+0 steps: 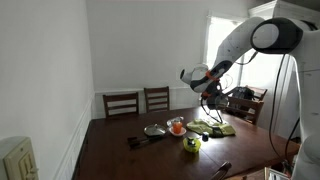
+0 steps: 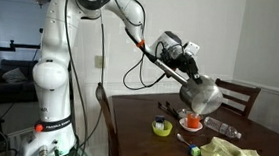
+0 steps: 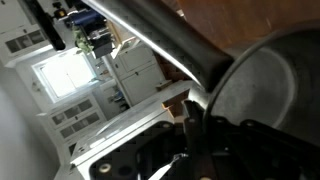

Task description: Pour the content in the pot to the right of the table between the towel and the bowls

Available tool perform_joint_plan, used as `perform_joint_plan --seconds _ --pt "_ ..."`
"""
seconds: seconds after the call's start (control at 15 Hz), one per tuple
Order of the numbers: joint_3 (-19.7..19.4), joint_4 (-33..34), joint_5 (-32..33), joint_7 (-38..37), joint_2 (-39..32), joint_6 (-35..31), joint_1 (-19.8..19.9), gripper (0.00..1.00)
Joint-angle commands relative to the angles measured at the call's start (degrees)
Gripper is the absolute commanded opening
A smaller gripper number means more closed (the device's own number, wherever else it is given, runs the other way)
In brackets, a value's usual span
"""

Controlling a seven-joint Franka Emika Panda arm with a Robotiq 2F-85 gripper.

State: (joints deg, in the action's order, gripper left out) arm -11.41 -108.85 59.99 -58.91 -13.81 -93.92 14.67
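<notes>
My gripper will set the silver pot, tilted in the air between the towel and the bowls, down on the bare table before the black utensils point(image 1: 158, 155), next to the yellow-green bowl.
A silver pot point(image 2: 201, 94) hangs tilted in the air above the table, held by its rim. My gripper point(image 2: 172, 48) is shut on the rim, near the base of the pot's long handle. In the wrist view the handle point(image 3: 170, 40) runs diagonally to the pot body point(image 3: 272, 95), with my gripper point(image 3: 195, 135) at the bottom. An orange cup in a white bowl point(image 2: 191, 120) sits lower down, off to the side of the pot, and a yellow-green bowl point(image 2: 163, 127) stands next to the white bowl. A yellow towel point(image 2: 236, 154) lies nearby. Both bowls point(image 1: 177, 125) and the towel point(image 1: 213, 128) also show on the wooden table point(image 1: 120, 155). The pot looks empty.
A flat silver lid or pan point(image 1: 153, 130) lies beside the orange bowl. A dark utensil point(image 1: 222, 170) lies near the table's front edge. Wooden chairs point(image 1: 122, 103) stand at the far side, another chair point(image 2: 240, 96) behind the pot. The robot's base point(image 2: 48, 140) stands at the table's end.
</notes>
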Motion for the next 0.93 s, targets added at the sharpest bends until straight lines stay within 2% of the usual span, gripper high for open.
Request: perform_joint_plan --seconds 0.0,0.4,0.67,0.87 --pt "-0.28 -2.38 -1.86 -1.03 4.89 -8.63 -0.29 0.01" --pt "0.79 1.41 -5.74 -1.01 2.11 -26.53 -1.61 0.01" --pt "3.99 0.4 -13.33 0.5 2.12 -34.6 -5.33 0.01" --pt "6.27 -2.81 -21.58 6.78 4.52 -37.63 -7.82 0.01"
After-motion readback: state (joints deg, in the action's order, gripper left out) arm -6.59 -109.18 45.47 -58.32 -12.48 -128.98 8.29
